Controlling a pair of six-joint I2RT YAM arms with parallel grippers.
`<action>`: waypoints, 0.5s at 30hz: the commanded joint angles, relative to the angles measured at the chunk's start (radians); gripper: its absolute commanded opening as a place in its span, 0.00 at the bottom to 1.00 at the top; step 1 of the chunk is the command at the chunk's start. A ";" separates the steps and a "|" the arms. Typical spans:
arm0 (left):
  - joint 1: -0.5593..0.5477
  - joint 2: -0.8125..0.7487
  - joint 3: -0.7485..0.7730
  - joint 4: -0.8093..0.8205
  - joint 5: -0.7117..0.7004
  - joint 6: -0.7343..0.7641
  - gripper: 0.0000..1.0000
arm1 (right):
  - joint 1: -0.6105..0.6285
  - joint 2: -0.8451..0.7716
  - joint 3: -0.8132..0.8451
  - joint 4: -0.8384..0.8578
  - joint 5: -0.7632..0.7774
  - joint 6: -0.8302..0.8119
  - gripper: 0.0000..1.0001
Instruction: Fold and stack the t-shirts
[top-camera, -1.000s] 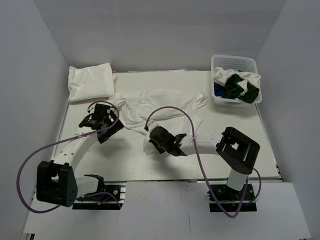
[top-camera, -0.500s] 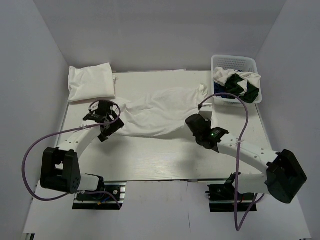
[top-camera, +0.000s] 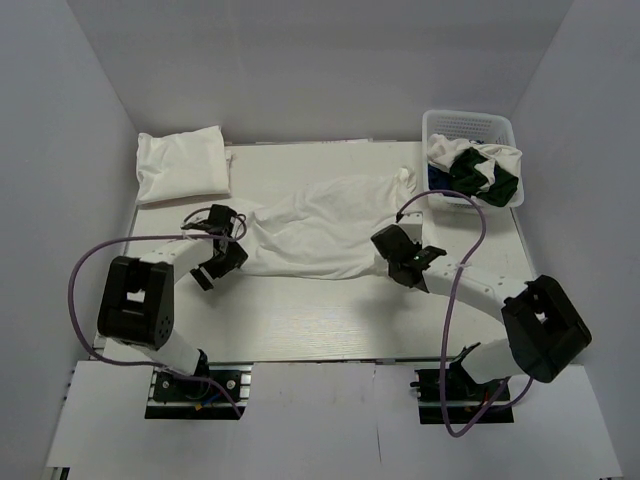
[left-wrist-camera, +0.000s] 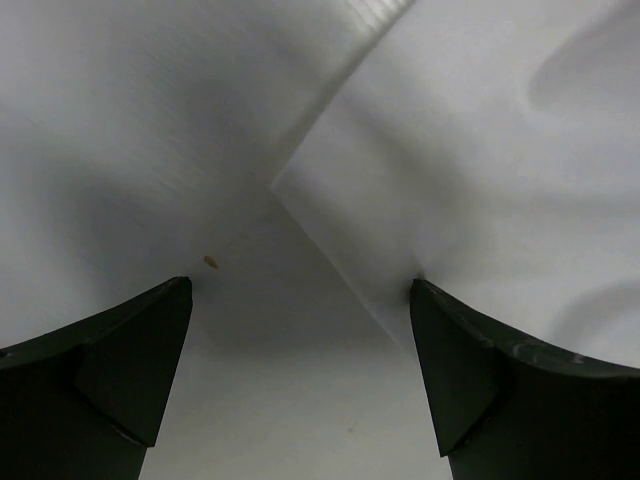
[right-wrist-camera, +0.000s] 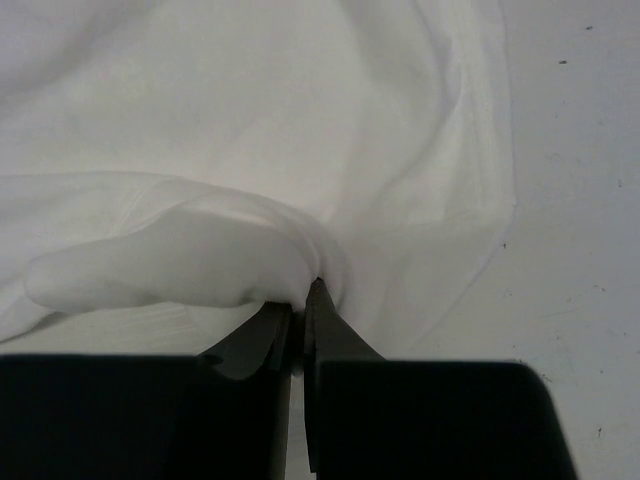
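Observation:
My left gripper is open and should next close on the corner just ahead of its open fingers (top-camera: 222, 258) (left-wrist-camera: 298, 205), so that I hold the spread white t-shirt there.
A white t-shirt (top-camera: 320, 225) lies spread across the middle of the table. My right gripper (top-camera: 383, 242) sits at its lower right edge, shut on a bunched fold of the cloth (right-wrist-camera: 250, 120); in the right wrist view the gripper (right-wrist-camera: 300, 300) pinches the fold between closed fingers. My left gripper (top-camera: 222, 262) stands open at the shirt's left edge. In the left wrist view a corner of the shirt (left-wrist-camera: 480, 180) reaches the right finger (left-wrist-camera: 470, 380), and bare table lies between the fingers of the gripper (left-wrist-camera: 300, 370).
A folded white t-shirt pile (top-camera: 182, 165) rests at the back left corner. A white lattice basket (top-camera: 470, 125) at the back right holds crumpled white, dark green and blue shirts (top-camera: 480, 172). White walls close in the table on three sides.
My right gripper closed on the shirt and swung right and back, pulling the cloth out flatter and wider. My left gripper shifted slightly toward the shirt's left edge, staying open.

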 joint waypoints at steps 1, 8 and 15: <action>0.013 0.059 0.101 -0.040 -0.180 -0.075 0.99 | -0.015 -0.063 -0.006 0.050 -0.001 -0.012 0.00; 0.013 0.193 0.146 0.022 -0.130 -0.061 0.96 | -0.029 -0.074 0.000 0.041 -0.008 -0.016 0.00; 0.013 0.377 0.292 0.067 0.014 0.028 0.00 | -0.029 -0.126 0.003 0.065 -0.010 -0.046 0.00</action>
